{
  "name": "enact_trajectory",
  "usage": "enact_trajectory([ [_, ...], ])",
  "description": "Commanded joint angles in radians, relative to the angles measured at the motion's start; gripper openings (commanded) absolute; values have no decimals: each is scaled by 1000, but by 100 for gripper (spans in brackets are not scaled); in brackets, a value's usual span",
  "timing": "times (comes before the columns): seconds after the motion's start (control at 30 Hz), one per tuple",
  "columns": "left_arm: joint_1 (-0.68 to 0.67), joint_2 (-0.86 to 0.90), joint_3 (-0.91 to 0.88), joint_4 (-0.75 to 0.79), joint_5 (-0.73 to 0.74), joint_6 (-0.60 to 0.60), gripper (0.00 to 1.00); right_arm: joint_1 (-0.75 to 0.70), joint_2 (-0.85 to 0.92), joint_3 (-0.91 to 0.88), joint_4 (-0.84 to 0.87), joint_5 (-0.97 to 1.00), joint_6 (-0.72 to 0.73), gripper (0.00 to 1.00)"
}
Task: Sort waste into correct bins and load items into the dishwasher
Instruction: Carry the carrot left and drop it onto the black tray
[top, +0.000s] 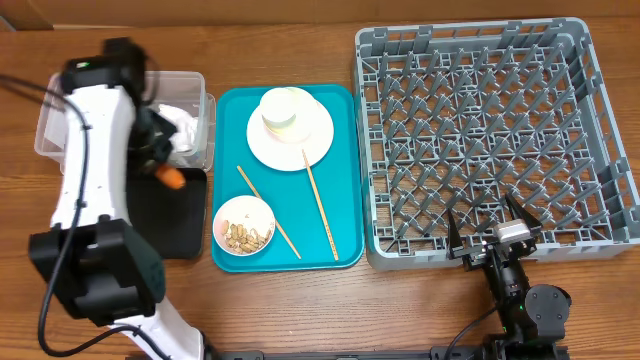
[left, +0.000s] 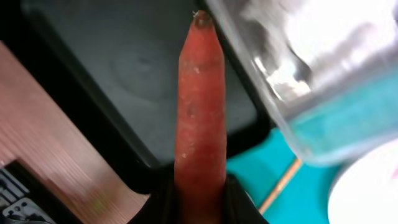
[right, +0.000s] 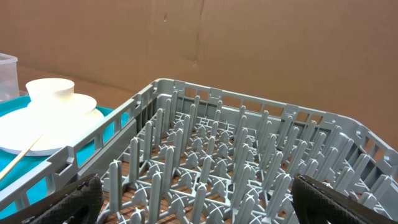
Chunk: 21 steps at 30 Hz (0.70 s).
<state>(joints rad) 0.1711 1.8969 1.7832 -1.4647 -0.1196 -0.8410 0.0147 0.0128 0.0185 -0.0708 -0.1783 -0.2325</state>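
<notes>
My left gripper is to release the small orange carrot in the black tray (top: 153, 188) (left: 201, 57), alongside the clear tub.
My left gripper (top: 163, 170) is shut on a small orange carrot (top: 173, 180) and holds it over the far edge of the black tray (top: 180, 225), beside the clear tub (top: 190, 78). The left wrist view shows the carrot (left: 200, 106) pinched between the black fingers, tip pointing over the black tray (left: 124, 68). Crumpled white paper (top: 186, 124) lies in the tub. On the teal tray (top: 340, 235) sit a white plate (top: 300, 145) with a cup (top: 285, 108), a bowl (top: 244, 222) of beige scraps and two chopsticks (top: 321, 205). My right gripper (top: 490, 225) stands open at the near edge of the grey dish rack (top: 495, 130).
The rack's upright pegs (right: 249, 168) fill the right wrist view, with the plate (right: 43, 124) and cup (right: 50, 92) beyond its left wall. A brown cardboard wall (right: 249, 43) stands behind the table. The clear tub (left: 311, 62) crowds the carrot's right side.
</notes>
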Motion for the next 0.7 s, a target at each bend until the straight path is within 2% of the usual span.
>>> enact_trajectory([
  [0.0, 69, -1, 7, -4, 10, 19, 4, 4, -8, -10, 5, 5, 8, 100],
  [0.23, 160, -1, -98, 84, 52, 18, 9, 4, -8, -10, 5, 5, 7, 100],
  [0.5, 225, -1, -349, 402, 231, 0, 7, 4, -8, -10, 5, 5, 8, 100],
  [0.67, 234, -1, -372, 437, 248, -3, 5, 4, -8, -10, 5, 5, 8, 100],
])
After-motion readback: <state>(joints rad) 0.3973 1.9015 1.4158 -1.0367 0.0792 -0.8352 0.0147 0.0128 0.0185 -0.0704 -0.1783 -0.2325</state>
